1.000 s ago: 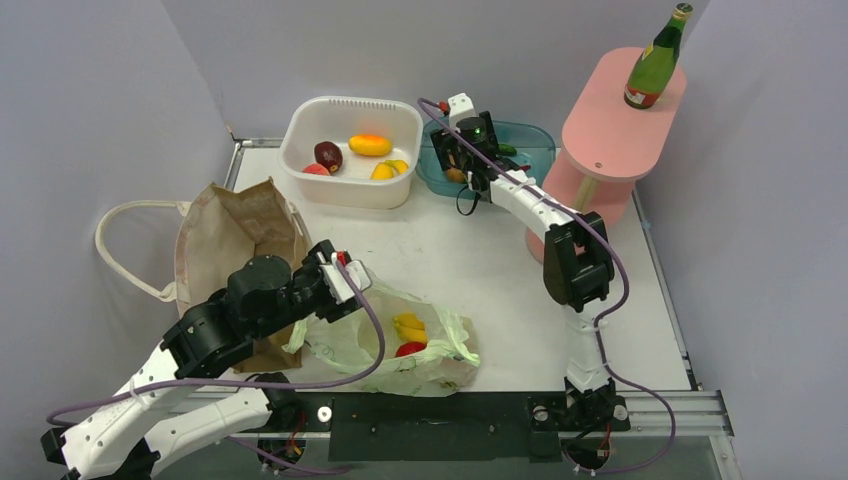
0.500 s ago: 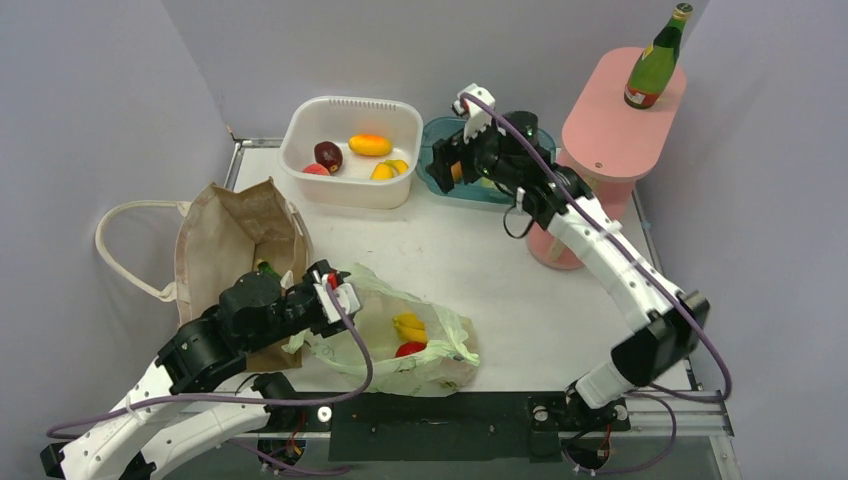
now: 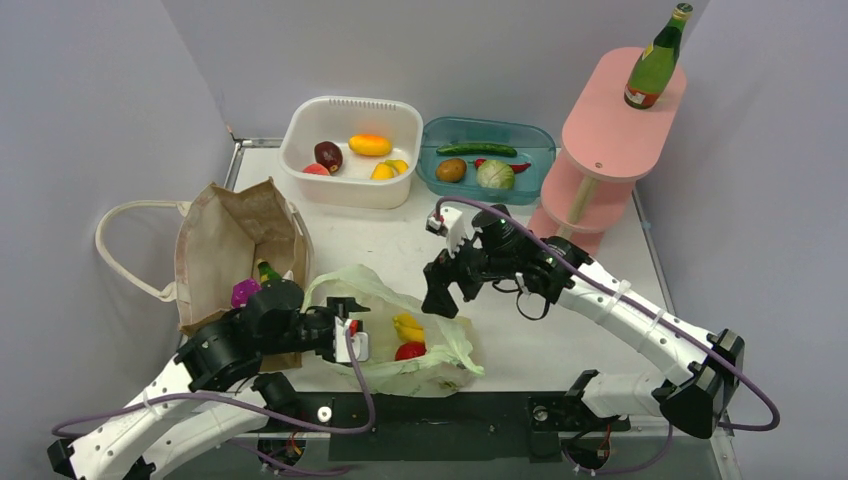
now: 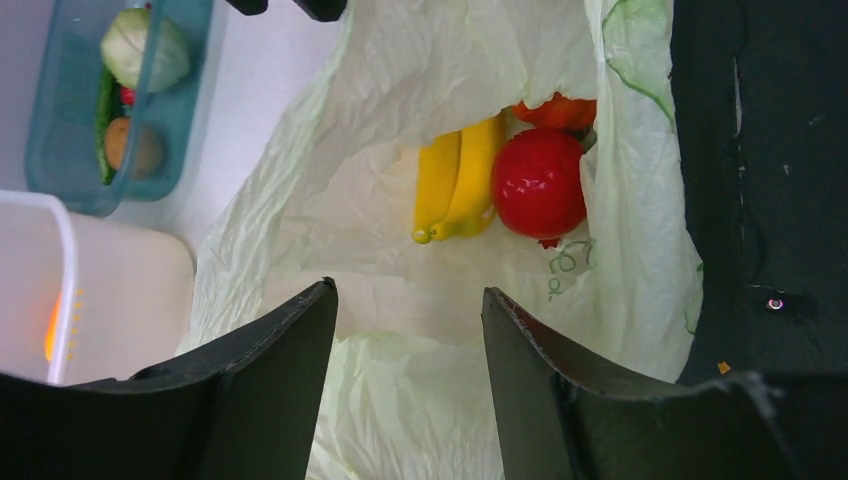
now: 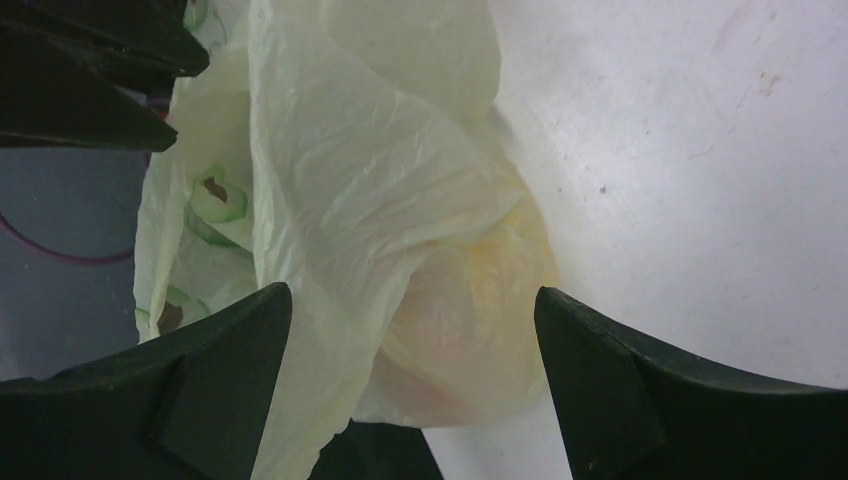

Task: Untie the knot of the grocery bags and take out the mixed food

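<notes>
The bag's film droops around the red pomegranate, so my right gripper needs to hold the bag's rim [image 3: 460,334] and keep it open while my left gripper takes out the red pomegranate.
The pale green plastic bag [image 3: 430,365] lies open at the table's front. It holds a yellow banana [image 3: 408,327] and a red round fruit [image 3: 410,350]. In the left wrist view the banana [image 4: 455,185], the red fruit [image 4: 538,182] and an orange-red fruit [image 4: 555,110] lie inside it. My left gripper [image 3: 358,322] [image 4: 408,295] is open at the bag's left mouth, over its film. My right gripper [image 3: 440,300] [image 5: 412,295] is open just above the bag's [image 5: 380,200] far right side. The brown paper bag [image 3: 235,230] lies at the left with a green bottle [image 3: 268,272] and a purple packet [image 3: 243,293] inside.
A white tub [image 3: 300,125] with fruits stands at the back. Beside it a teal tray [image 3: 535,135] holds cucumber, potato, cabbage [image 3: 494,175] and chilli. A pink two-tier stand [image 3: 610,125] at the back right carries a green bottle [image 3: 655,62]. Purple walls close in both sides.
My right arm has swung from the teal tray back down to the plastic bag. My left gripper has moved right to the bag's mouth, uncovering the paper bag's contents.
</notes>
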Controlling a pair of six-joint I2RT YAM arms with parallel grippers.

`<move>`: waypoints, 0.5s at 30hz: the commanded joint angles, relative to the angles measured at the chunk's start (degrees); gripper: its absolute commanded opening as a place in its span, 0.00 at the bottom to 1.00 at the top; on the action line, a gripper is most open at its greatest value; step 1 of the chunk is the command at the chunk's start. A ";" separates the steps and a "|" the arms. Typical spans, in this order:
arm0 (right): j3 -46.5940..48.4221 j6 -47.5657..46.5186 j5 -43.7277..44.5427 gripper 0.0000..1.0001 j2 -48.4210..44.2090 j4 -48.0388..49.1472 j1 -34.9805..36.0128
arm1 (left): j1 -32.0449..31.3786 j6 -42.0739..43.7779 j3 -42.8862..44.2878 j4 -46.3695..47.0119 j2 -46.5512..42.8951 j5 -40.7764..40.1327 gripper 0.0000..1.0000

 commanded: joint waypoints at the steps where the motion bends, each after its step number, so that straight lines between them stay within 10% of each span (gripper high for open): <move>1: -2.76 1.01 -0.46 0.87 -3.27 -2.54 1.99 | -0.49 4.50 -2.04 4.87 4.87 3.68 0.53; 5: -7.25 -1.72 0.65 0.81 -5.36 -3.21 3.85 | -1.58 10.55 -4.85 3.05 8.24 5.45 0.53; 10: -6.07 -4.18 3.33 0.48 -6.19 -4.64 2.82 | -5.52 11.69 -10.22 6.39 6.87 6.06 0.50; 15: 1.97 0.66 -2.55 0.76 -6.89 -8.02 0.08 | -9.94 8.47 -10.41 10.18 9.02 1.71 0.49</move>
